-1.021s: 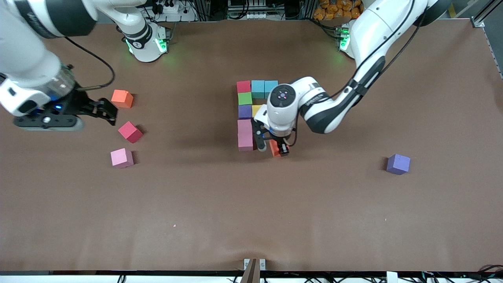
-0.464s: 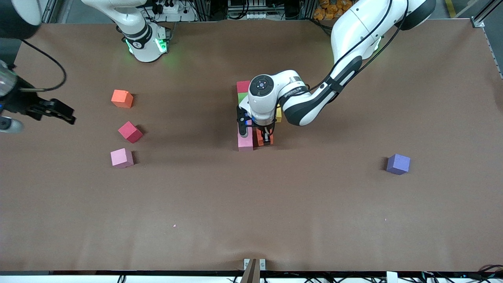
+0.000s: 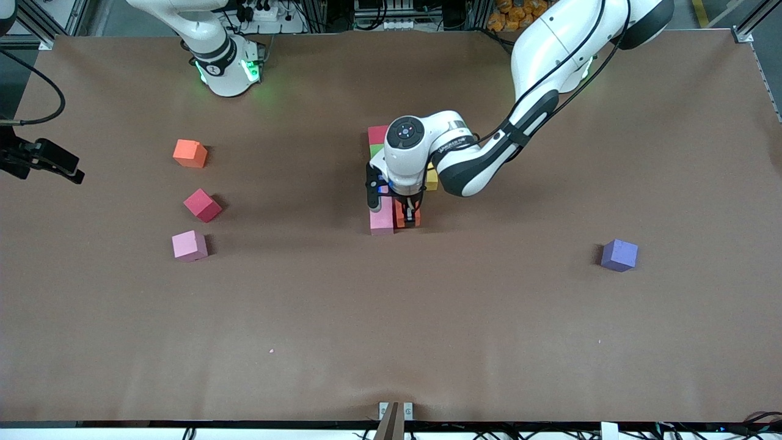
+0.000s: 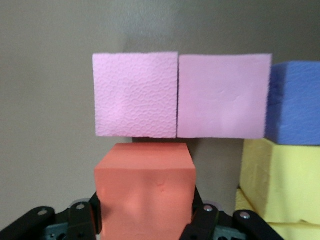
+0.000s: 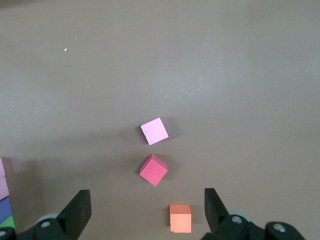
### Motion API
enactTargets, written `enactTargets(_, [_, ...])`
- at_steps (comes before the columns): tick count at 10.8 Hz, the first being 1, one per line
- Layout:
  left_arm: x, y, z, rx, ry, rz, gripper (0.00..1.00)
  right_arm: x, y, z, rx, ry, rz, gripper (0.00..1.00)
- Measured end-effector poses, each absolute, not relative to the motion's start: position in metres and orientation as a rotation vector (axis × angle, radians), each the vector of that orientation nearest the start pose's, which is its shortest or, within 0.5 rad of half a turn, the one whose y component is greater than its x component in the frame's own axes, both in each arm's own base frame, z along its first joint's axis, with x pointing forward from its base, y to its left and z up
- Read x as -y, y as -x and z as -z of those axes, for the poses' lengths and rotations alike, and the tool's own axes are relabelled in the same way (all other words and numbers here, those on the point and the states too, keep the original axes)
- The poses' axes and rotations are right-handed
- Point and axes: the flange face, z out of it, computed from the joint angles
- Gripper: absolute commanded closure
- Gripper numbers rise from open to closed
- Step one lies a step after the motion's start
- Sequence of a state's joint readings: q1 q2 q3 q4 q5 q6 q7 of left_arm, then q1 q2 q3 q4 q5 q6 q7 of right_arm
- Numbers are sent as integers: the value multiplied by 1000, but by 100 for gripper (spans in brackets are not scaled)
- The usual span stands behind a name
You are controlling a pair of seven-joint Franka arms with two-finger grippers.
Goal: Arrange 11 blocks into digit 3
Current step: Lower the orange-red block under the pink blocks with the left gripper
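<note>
I will use my left gripper to set the orange-red block (image 3: 404, 221) (image 4: 144, 178) down flush against the pink block at the far end of the column.
My left gripper (image 3: 406, 215) (image 4: 145, 217) is shut on an orange-red block (image 3: 401, 214) (image 4: 145, 187). It holds the block low, close beside the pink block (image 3: 382, 221) (image 4: 135, 95) at the far end of the built column. A second pink block (image 4: 220, 95), a purple-blue one (image 4: 295, 102) and a yellow one (image 3: 432, 178) (image 4: 280, 180) adjoin. The arm hides most of the rest; a red block (image 3: 379, 132) and a sliver of green (image 3: 375, 148) show. My right gripper (image 3: 61, 166) (image 5: 146, 210) hangs open over the table's edge at the right arm's end.
Loose blocks lie toward the right arm's end: orange (image 3: 189, 153) (image 5: 180, 218), crimson (image 3: 203, 205) (image 5: 153, 169) and pink (image 3: 189, 245) (image 5: 154, 131). A lone purple block (image 3: 619, 255) sits toward the left arm's end.
My left gripper carried the orange-red block in against the pink block. My right arm drew back from the loose blocks toward the table's edge.
</note>
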State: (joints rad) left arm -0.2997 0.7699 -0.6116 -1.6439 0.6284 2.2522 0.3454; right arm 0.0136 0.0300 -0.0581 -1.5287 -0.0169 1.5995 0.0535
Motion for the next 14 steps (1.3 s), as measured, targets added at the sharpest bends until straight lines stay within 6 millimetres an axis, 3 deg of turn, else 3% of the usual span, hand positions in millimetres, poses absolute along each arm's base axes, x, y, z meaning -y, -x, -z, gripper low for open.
enactTargets(3, [493,-476,-209,-2155,2210,65,62,24,-566,-631,-124,3156,55,0])
enactTargets(7, [498,-476,-209,-2164,2205,76,62,27,-562,-647,98,3161,59,0])
enactTargets(12, [503,-473,-203,-2178,2207,83,59,28,-568,-635,191,3157,18,0])
enactTargets(13, [505,-472,-202,-2182,2205,84,35,28,-569,-632,192,3156,11,0])
enactTargets(14, [505,-472,-201,-2182,2206,84,0,28,-571,-629,192,3157,3,0])
